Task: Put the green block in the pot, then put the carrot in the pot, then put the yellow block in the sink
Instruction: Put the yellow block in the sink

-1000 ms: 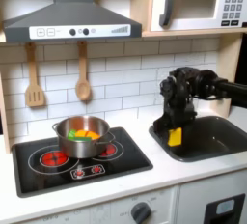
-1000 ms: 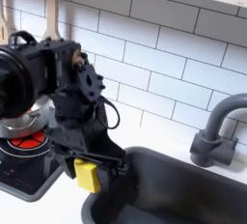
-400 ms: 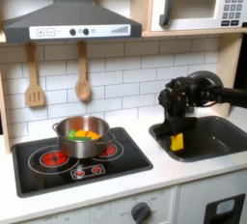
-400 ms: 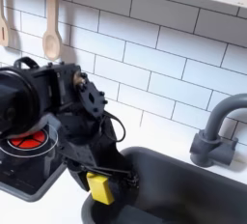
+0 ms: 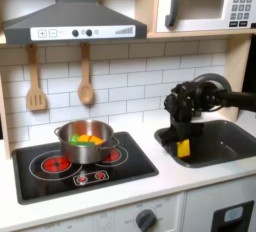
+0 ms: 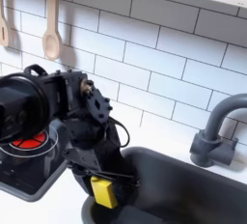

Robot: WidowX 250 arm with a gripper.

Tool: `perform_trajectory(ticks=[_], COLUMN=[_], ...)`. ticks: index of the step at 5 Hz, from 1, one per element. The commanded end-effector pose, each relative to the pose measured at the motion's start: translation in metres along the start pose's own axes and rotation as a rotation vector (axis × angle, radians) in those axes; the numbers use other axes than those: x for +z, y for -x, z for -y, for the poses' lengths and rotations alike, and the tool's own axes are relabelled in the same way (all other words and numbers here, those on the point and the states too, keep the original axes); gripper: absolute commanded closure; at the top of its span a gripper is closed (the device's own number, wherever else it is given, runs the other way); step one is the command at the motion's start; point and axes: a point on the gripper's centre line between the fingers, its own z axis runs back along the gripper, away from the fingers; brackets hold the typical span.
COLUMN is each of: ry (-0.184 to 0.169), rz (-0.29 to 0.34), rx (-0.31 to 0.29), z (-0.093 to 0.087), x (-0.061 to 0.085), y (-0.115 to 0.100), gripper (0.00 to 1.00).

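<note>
My gripper is going to let go of the yellow block on the bottom of the sink, close to the front rim (image 5: 199, 159).
My gripper (image 5: 183, 147) hangs over the left end of the dark grey sink (image 5: 226, 142), shut on the small yellow block (image 5: 183, 149). In the second exterior view the yellow block (image 6: 104, 191) sits between the black fingers of the gripper (image 6: 103, 193), at the sink's (image 6: 183, 185) near-left rim, low over the basin. The steel pot (image 5: 86, 150) stands on the stovetop. Inside it lie the orange carrot (image 5: 91, 139) and a green piece (image 5: 75, 138); it is too small to tell whether that is the green block or the carrot's leafy tip.
The black stovetop (image 5: 70, 171) with red rings lies left of the sink. A dark curved faucet (image 6: 216, 129) stands at the sink's back. Two wooden utensils (image 5: 86, 76) hang on the tiled wall. A range hood (image 5: 75, 16) and a microwave (image 5: 205, 3) sit overhead.
The gripper has carried the yellow block down and sideways, still over the sink's left end. The pot and its contents have not moved.
</note>
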Motion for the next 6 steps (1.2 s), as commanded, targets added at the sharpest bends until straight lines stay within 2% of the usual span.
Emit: perform_trajectory(ticks=[1,2,3,4,5,6], ry=[-0.009,-0.014,-0.006,-0.023,0.018,0.013], rz=[-0.016,-0.011,-0.016,0.003,-0.140,-0.102], rx=[-0.027,-0.048,-0.097,-0.155,-0.261,-0.186], z=[0.004,0.006,0.014,0.021,0.067,0.045], x=[-0.013,-0.013,-0.016,-0.014,-0.050,-0.050], y=[-0.002,-0.004,-0.004,-0.005,0.052,0.030], gripper=[1.00,1.00,1.00,1.00,1.00,1.00])
